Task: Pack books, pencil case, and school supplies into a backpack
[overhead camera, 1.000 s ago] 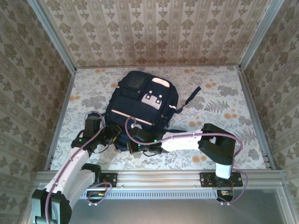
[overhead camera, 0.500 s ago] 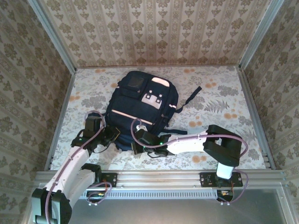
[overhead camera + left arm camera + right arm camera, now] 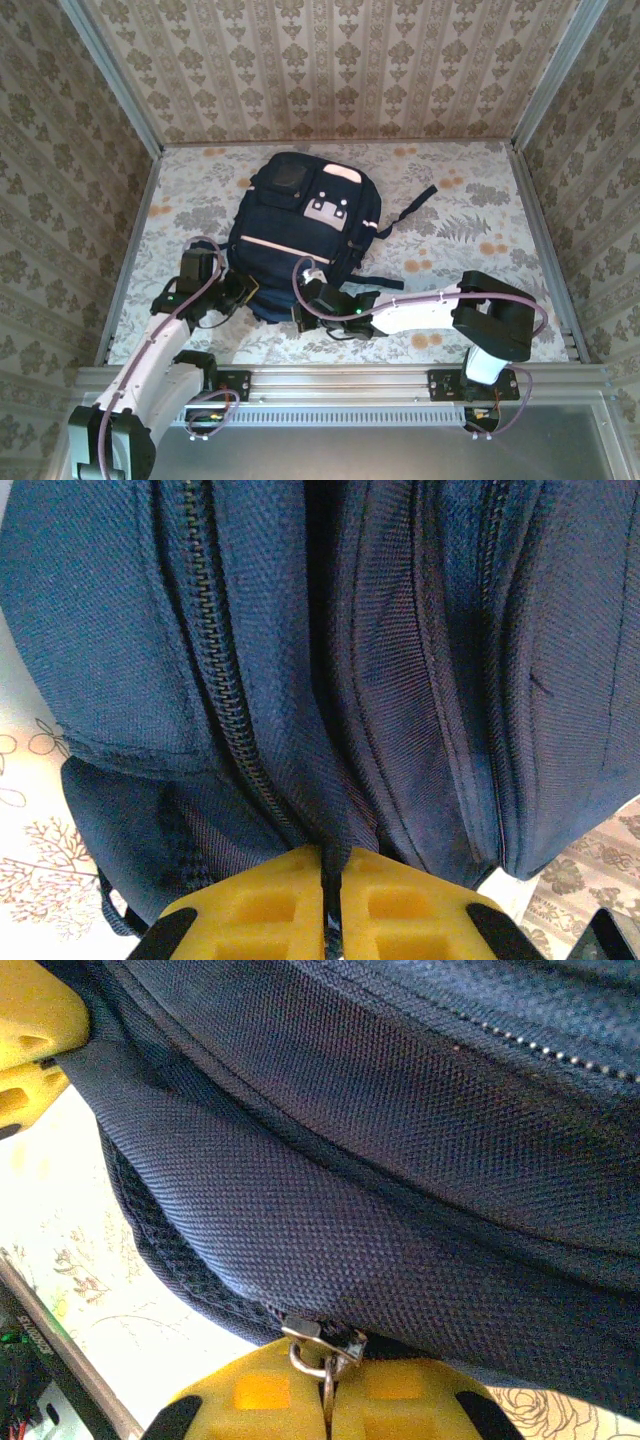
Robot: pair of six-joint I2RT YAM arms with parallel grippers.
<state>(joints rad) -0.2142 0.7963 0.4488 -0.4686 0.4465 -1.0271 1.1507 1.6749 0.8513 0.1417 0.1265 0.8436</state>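
The left gripper pinches a narrow edge of the fold beside the zipper line, so it should open and take the fold deeper [image 3: 312, 785], closer to the zipper pull.
The navy backpack [image 3: 305, 225] lies flat in the middle of the table, its near edge toward the arms. My left gripper [image 3: 243, 292] is at its near left corner, and in the left wrist view its yellow fingers [image 3: 270, 910] are shut on a fold of the backpack's fabric [image 3: 330, 830] beside a zipper line [image 3: 225, 710]. My right gripper [image 3: 305, 306] is at the near edge, just to the right of the left one. Its jaws are shut on the metal zipper pull [image 3: 322, 1345]. The left gripper's yellow finger [image 3: 30, 1020] shows close by. The books, pencil case and school supplies are out of view.
A dark strap [image 3: 408, 208] trails off the backpack's right side onto the floral tablecloth [image 3: 480, 230]. Patterned walls enclose the table on the left, back and right. A metal rail [image 3: 340, 383] runs along the near edge by the arm bases.
My left gripper has closed on the backpack fabric. My right gripper, still shut on the zipper pull, has slid a little to the right along the near edge, and its elbow has swung right.
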